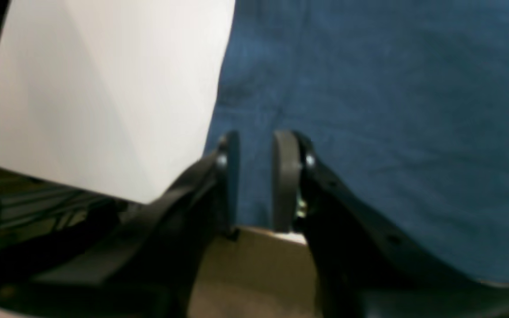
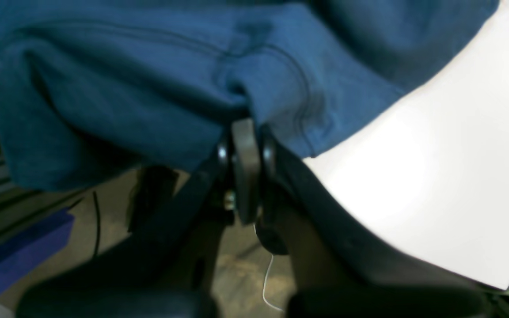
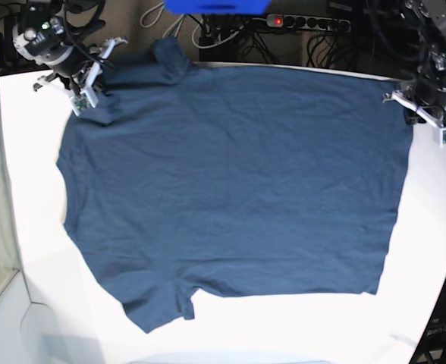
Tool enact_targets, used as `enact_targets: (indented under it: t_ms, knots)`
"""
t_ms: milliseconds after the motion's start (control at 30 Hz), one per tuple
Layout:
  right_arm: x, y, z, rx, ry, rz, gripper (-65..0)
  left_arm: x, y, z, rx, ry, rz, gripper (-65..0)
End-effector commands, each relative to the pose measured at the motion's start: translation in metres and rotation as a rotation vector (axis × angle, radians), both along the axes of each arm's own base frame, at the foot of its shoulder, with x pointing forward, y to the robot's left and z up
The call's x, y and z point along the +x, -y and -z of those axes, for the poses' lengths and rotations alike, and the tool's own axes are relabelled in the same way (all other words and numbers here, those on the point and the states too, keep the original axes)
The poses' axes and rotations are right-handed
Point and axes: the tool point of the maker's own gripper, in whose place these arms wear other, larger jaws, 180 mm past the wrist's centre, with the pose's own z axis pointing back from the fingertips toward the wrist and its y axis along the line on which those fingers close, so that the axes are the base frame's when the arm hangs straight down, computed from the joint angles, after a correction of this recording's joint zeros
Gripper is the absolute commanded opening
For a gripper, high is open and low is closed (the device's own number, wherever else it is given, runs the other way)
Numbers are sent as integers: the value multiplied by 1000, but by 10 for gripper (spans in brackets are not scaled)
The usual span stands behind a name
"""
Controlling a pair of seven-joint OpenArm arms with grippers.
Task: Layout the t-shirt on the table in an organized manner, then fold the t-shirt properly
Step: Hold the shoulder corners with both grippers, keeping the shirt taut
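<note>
The t-shirt's corner lies flat under the open fingers of my left gripper, so my left gripper should pinch the t-shirt's side edge (image 1: 210, 135) there before both grippers fold the t-shirt.
The dark navy t-shirt (image 3: 230, 182) lies spread flat on the white table (image 3: 435, 250), its sleeves toward the left side of the base view. My right gripper (image 3: 86, 95) is at the shirt's far left corner. In the right wrist view this gripper (image 2: 245, 126) is shut, and a bunched fold of the t-shirt (image 2: 126, 79) is pinched at its tips beside the table (image 2: 435, 168). My left gripper (image 3: 428, 114) is at the far right corner. Up close the left gripper (image 1: 256, 141) stands slightly open, its jaws astride the t-shirt (image 1: 391, 110) at its edge, next to bare table (image 1: 104, 88).
A power strip (image 3: 306, 23) and cables lie behind the table's far edge, beside a blue object (image 3: 215, 6). A blue box (image 2: 20, 251) sits on the floor below my right gripper. Both grippers work right at the table's rim.
</note>
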Motion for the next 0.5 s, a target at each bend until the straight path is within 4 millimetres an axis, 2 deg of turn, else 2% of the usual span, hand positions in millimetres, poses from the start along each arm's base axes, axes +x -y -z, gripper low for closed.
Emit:
enact_targets:
  t_ms: [0, 133, 233, 400, 467]
  knots:
    - [6, 6, -8, -20, 31, -12, -650, 12, -3, -15, 18, 58, 8, -524]
    - [15, 10, -12, -30, 49, -10, -650, 24, -5, -22, 21, 84, 6, -524]
    - [14, 16, -12, -57, 33, -22, -650, 13, -5, -14, 15, 18, 3, -524]
    - [14, 14, -12, -52, 32, -22, -650, -17, -11, 10, 11, -91, -9, -523]
    - [14, 14, -12, -52, 32, -22, -650, -22, -11, 13, 9, -105, -9, -500]
